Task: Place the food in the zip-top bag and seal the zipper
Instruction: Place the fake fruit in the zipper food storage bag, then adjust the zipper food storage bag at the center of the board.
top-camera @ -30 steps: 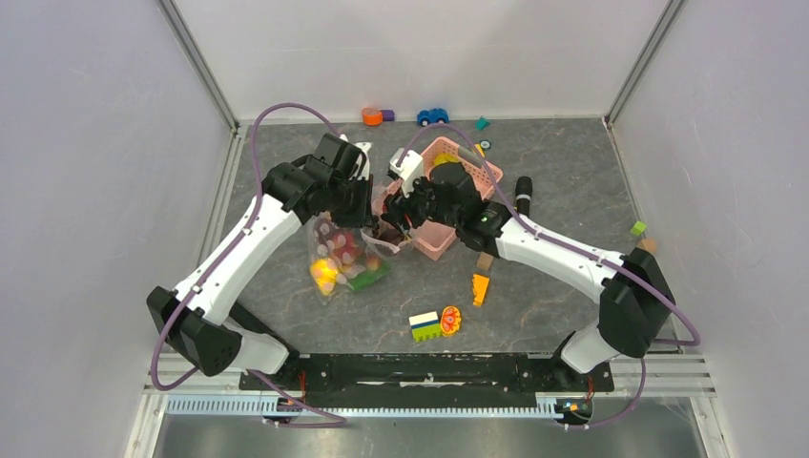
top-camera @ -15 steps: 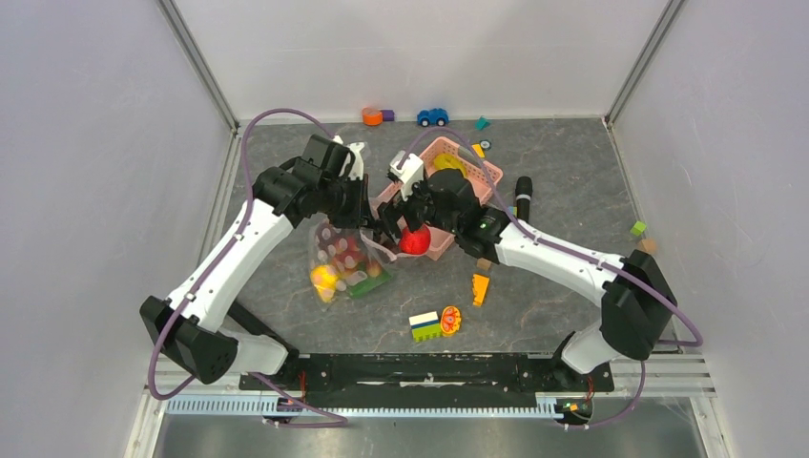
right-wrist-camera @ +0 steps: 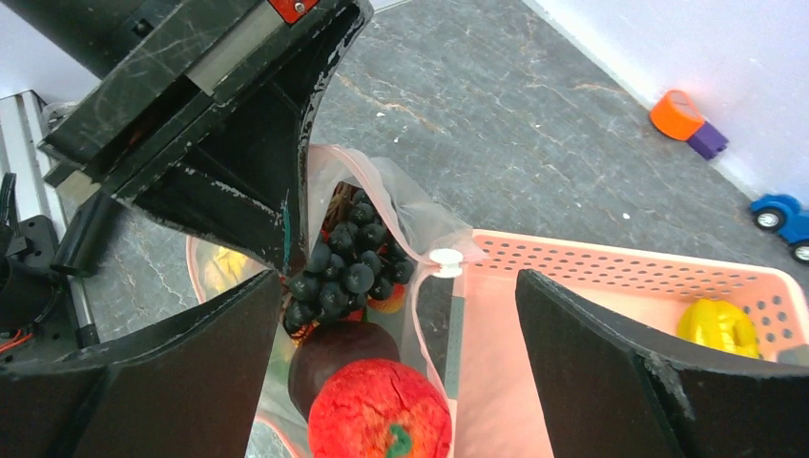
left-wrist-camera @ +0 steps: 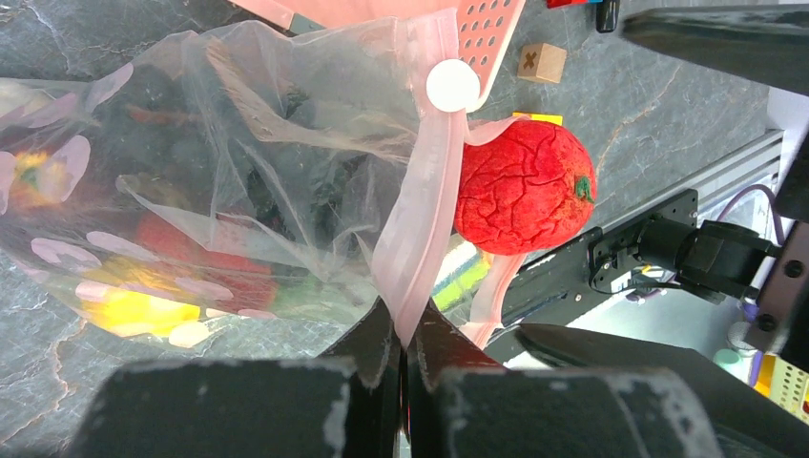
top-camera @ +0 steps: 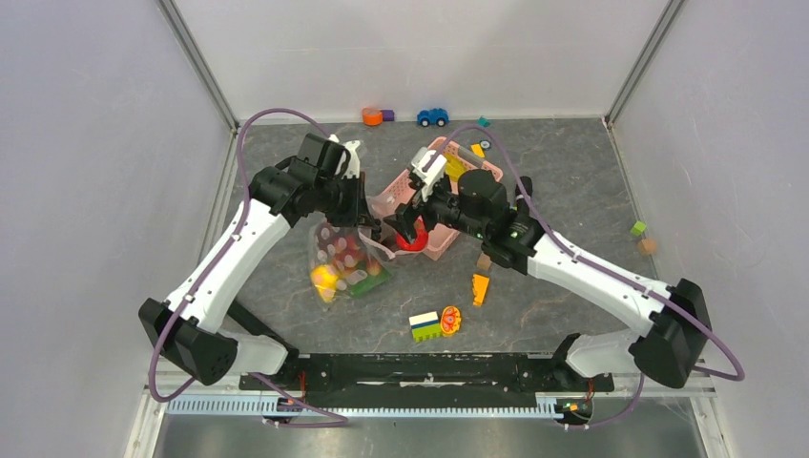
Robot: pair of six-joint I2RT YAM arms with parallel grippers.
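Observation:
The red fruit bulges out of the bag's opening, so the robot's right gripper needs to take the rim (right-wrist-camera: 417, 320) beside the basket and lift, to settle the fruit deeper first.
The clear zip-top bag (top-camera: 343, 262) lies on the table with strawberries, yellow citrus and green produce inside. My left gripper (left-wrist-camera: 405, 329) is shut on the pale pink zipper (left-wrist-camera: 425, 219) and holds the mouth up; its white slider (left-wrist-camera: 452, 84) sits at the far end. A red ball-like fruit (right-wrist-camera: 380, 412) rests in the open mouth beside a dark red apple (right-wrist-camera: 334, 358) and dark berries (right-wrist-camera: 348, 258). My right gripper (right-wrist-camera: 401, 315) hangs open just above the red fruit (top-camera: 415, 240), touching nothing.
The pink lattice basket (top-camera: 458, 176) stands right behind the bag's mouth with a yellow piece (right-wrist-camera: 720, 324) in it. An orange wedge (top-camera: 480, 288), a yellow-green block (top-camera: 425, 325) and a wooden cube (top-camera: 485, 260) lie in front. A blue toy car (top-camera: 432, 116) is at the back wall.
My right gripper has opened, let go of the red ball-like fruit at the bag's mouth and drawn back a little to the right. The left gripper keeps its hold.

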